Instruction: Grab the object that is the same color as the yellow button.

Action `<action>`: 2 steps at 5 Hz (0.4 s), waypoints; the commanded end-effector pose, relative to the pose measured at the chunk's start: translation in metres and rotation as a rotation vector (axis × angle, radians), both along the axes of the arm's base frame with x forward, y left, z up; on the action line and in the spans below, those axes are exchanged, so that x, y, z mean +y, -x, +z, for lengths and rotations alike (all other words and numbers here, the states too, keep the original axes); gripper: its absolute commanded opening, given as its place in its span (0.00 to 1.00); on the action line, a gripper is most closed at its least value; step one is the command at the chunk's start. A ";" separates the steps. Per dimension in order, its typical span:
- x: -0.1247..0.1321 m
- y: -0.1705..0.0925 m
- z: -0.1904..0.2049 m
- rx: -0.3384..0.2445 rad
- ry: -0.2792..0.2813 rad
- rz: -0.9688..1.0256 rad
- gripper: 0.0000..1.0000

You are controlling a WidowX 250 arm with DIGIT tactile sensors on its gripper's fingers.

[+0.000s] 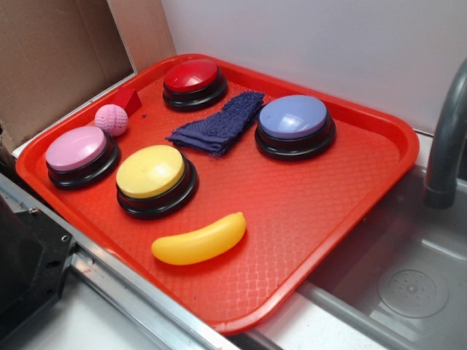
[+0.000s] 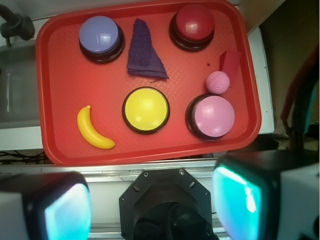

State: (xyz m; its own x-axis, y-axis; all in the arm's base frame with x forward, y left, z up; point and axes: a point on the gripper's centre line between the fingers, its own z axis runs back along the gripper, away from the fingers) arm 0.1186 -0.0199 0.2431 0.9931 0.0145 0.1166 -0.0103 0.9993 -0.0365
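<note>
My gripper is going to close on the middle of the yellow toy banana (image 1: 198, 243) (image 2: 89, 132), because the banana is the same color as the yellow button.
The yellow toy banana (image 1: 199, 240) lies on the red tray (image 1: 343, 197) near its front edge; in the wrist view it (image 2: 93, 129) is at the tray's lower left. The yellow button (image 1: 155, 177) stands just behind it; in the wrist view (image 2: 145, 109) it is to the right of the banana. My gripper (image 2: 152, 202) is open and empty, high above and off the tray's near side, over the robot base. Its two pads (image 2: 237, 200) show at the bottom of the wrist view. The gripper is not in the exterior view.
On the tray also stand a pink button (image 1: 80, 154), a red button (image 1: 194, 82), a blue button (image 1: 295, 125), a folded blue cloth (image 1: 219, 122), a pink ball (image 1: 111, 119) and a red block (image 1: 127, 100). A sink (image 1: 408, 284) with a faucet (image 1: 446, 138) is to the right.
</note>
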 end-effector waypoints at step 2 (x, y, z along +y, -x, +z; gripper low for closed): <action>-0.029 -0.004 0.014 -0.022 0.007 -0.070 1.00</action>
